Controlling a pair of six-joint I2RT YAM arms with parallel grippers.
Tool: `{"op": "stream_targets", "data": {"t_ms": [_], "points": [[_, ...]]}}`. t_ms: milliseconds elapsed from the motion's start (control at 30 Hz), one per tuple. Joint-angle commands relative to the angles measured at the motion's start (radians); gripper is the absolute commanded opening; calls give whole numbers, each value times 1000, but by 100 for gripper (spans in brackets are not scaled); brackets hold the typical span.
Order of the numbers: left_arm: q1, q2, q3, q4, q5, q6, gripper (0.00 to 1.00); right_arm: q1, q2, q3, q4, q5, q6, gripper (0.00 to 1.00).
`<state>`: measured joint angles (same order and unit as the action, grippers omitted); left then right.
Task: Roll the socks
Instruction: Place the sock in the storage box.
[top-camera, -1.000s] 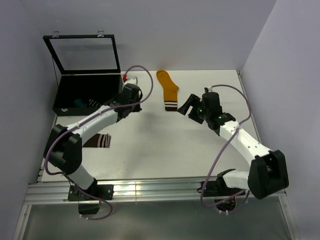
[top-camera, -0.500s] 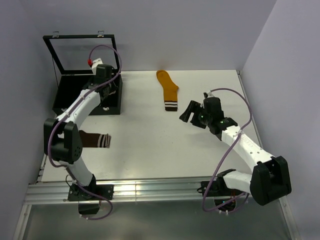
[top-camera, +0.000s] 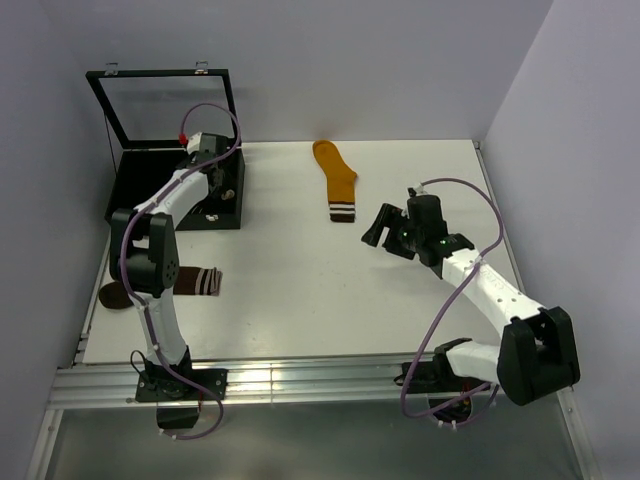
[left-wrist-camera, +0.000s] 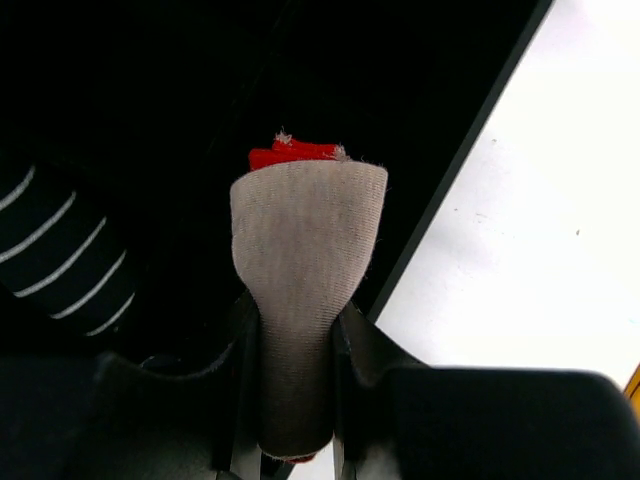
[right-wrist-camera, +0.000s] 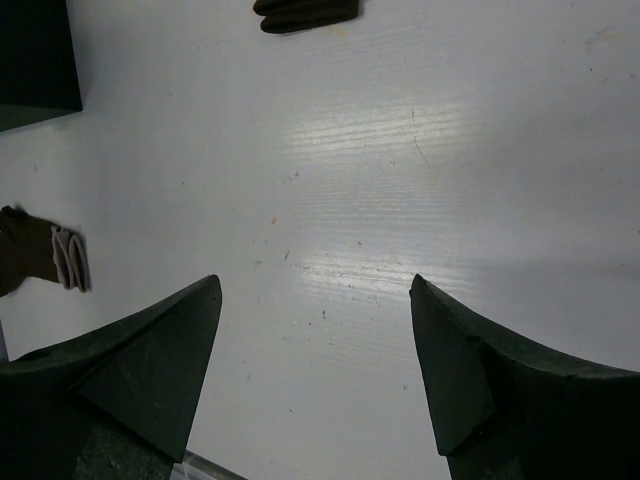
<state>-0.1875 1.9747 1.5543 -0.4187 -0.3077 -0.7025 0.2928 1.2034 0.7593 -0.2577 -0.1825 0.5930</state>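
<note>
Next, my left gripper releases the rolled beige sock, now hanging over the open box, in the black box's front corner (top-camera: 225, 206) (left-wrist-camera: 262, 345) on the side of the mustard sock.
My left gripper (top-camera: 216, 192) hangs over the right side of the open black box (top-camera: 150, 200), shut on a rolled beige sock (left-wrist-camera: 305, 225) with a red end; the roll sticks out past the fingers (left-wrist-camera: 352, 345). A black-and-white striped sock (left-wrist-camera: 60, 265) lies inside the box. On the table at the back lies a mustard sock (top-camera: 338, 180) with a striped cuff. Flat at the near left is a brown sock (top-camera: 190, 281), whose cuff (right-wrist-camera: 68, 258) also shows in the right wrist view. Mid-table, my right gripper (top-camera: 380, 226) (right-wrist-camera: 315, 290) stands open, holding nothing.
The box lid (top-camera: 165, 105) stands upright against the back wall. The box's right wall (left-wrist-camera: 470, 150) runs beside the held sock. Walls close in the table at the left, back and right. A dark piece of fabric (right-wrist-camera: 305, 12) lies ahead of the right gripper.
My left arm swung from mid-table to the box, carrying the beige sock, uncovering the brown sock. The right gripper drew slightly nearer and stayed open.
</note>
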Motion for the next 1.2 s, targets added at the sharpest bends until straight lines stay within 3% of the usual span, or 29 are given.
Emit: {"op": "stream_targets", "data": {"t_ms": [0,900,1167], "points": [[-1,13,43,-31,13,-64,0,-15,8,2,8,-6,-10,83],[-4,-23,3,-204,-51,-206,0,-61,36,-35,38,-87,11,82],[-15,-100,-40,-163,-91,-207,0,-67,41,-40,43,-103,10,81]]}}
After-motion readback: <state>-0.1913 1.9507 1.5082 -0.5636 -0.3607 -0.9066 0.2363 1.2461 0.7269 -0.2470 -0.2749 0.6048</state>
